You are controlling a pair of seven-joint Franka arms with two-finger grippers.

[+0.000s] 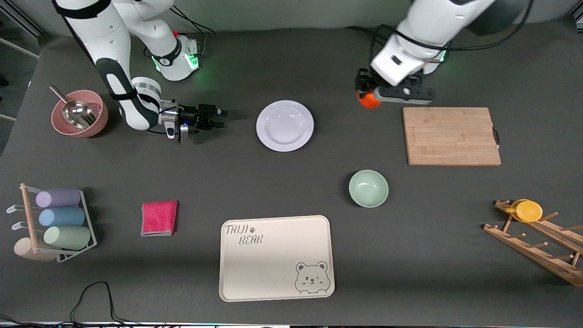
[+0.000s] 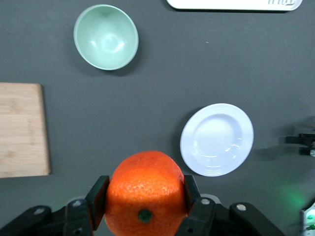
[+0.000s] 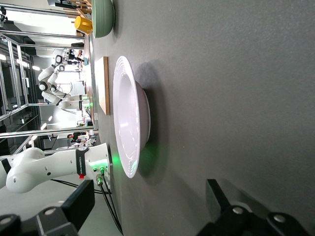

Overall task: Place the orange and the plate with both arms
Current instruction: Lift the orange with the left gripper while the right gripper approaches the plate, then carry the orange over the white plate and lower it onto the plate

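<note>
The robot's left gripper should release the orange on the middle of the white plate (image 1: 284, 126) (image 2: 216, 139). The orange is up beside the cutting board's corner.
The orange (image 1: 368, 100) is held in my left gripper (image 1: 367, 95), up in the air over the table beside the wooden cutting board's corner. In the left wrist view the orange (image 2: 144, 193) sits tight between the two black fingers (image 2: 97, 200). The white plate (image 1: 285, 125) lies flat on the table at mid-table; it also shows in the left wrist view (image 2: 217, 139) and the right wrist view (image 3: 129, 123). My right gripper (image 1: 217, 117) is open and empty, low over the table, level with the plate and short of its rim toward the right arm's end.
A wooden cutting board (image 1: 451, 135) lies toward the left arm's end. A mint-green bowl (image 1: 368, 188) and a cream bear tray (image 1: 276, 258) lie nearer the front camera. A pink bowl with a scoop (image 1: 79, 113), a red cloth (image 1: 159, 218), a cup rack (image 1: 52, 223) and a wooden rack (image 1: 537, 237) stand around.
</note>
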